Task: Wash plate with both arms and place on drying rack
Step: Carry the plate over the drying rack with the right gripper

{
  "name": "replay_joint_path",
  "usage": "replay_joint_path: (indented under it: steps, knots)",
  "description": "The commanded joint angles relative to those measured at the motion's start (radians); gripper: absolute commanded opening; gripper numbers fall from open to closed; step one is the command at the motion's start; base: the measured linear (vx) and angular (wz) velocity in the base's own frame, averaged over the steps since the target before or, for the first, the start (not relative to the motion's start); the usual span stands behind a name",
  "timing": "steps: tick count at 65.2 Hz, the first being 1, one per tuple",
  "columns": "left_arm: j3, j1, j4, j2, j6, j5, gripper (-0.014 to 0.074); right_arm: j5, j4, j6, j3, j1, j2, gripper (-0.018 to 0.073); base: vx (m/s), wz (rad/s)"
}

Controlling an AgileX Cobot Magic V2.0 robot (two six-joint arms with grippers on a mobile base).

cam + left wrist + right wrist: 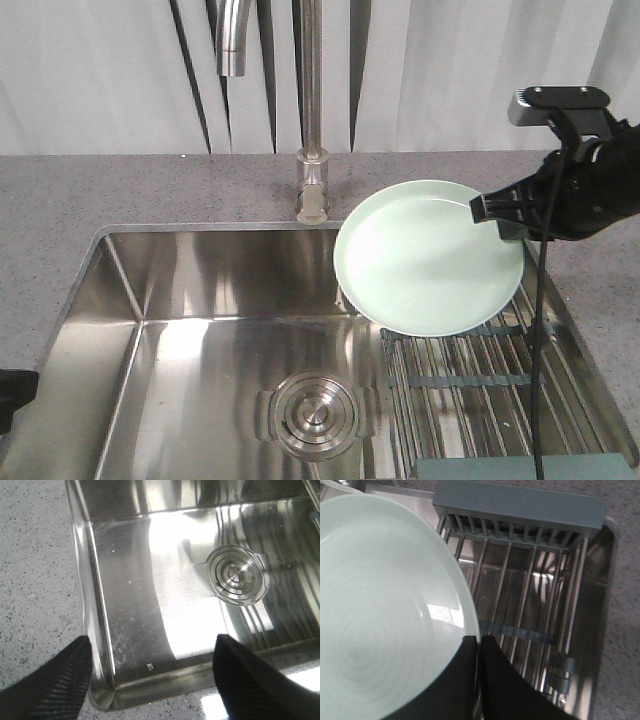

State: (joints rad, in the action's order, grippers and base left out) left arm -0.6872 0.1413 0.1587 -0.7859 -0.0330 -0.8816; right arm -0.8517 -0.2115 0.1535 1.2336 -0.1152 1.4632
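My right gripper will set the plate down flat and release it across the middle of the drying rack's metal bars [474, 330] [505, 599].
The pale mint-green plate [425, 262] hangs tilted above the right side of the sink, over the drying rack [480, 375]. My right gripper [497, 212] is shut on the plate's right rim. In the right wrist view the plate [380, 610] fills the left, with my right gripper [478, 641] clamped on its edge and the drying rack [530, 595] beneath. My left gripper [152, 652] is open with nothing between its fingers, hovering over the sink's near left corner. Only a dark bit of the left arm [12, 395] shows at the front view's left edge.
A steel sink basin [200, 330] with a round drain [315, 412] lies below. The tap [312, 110] rises behind it, just left of the plate. Speckled grey countertop [60, 230] surrounds the sink. The rack's grey-green end piece [520, 507] borders the near side.
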Motion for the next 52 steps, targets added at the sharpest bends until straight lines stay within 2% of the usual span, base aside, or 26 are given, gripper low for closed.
replay_joint_path:
  steps: [1, 20, 29, 52]
  knots:
    - [-0.023, 0.001, 0.015, 0.008, 0.008, 0.047, 0.0488, 0.050, 0.030, 0.000, -0.016, 0.036, -0.075, -0.0007, 0.00, 0.00]
    - [-0.023, 0.001, 0.015, 0.008, 0.008, 0.047, 0.0488, 0.063, 0.177, -0.052, -0.083, 0.098, -0.088, -0.0007, 0.00, 0.00]
    - [-0.023, 0.001, 0.015, 0.008, 0.008, 0.047, 0.0488, 0.081, 0.258, -0.053, -0.089, 0.100, -0.052, -0.0007, 0.00, 0.00]
    - [-0.023, 0.001, 0.015, 0.008, 0.008, 0.047, 0.0488, 0.157, 0.375, -0.051, -0.089, 0.100, 0.109, -0.0007, 0.00, 0.00]
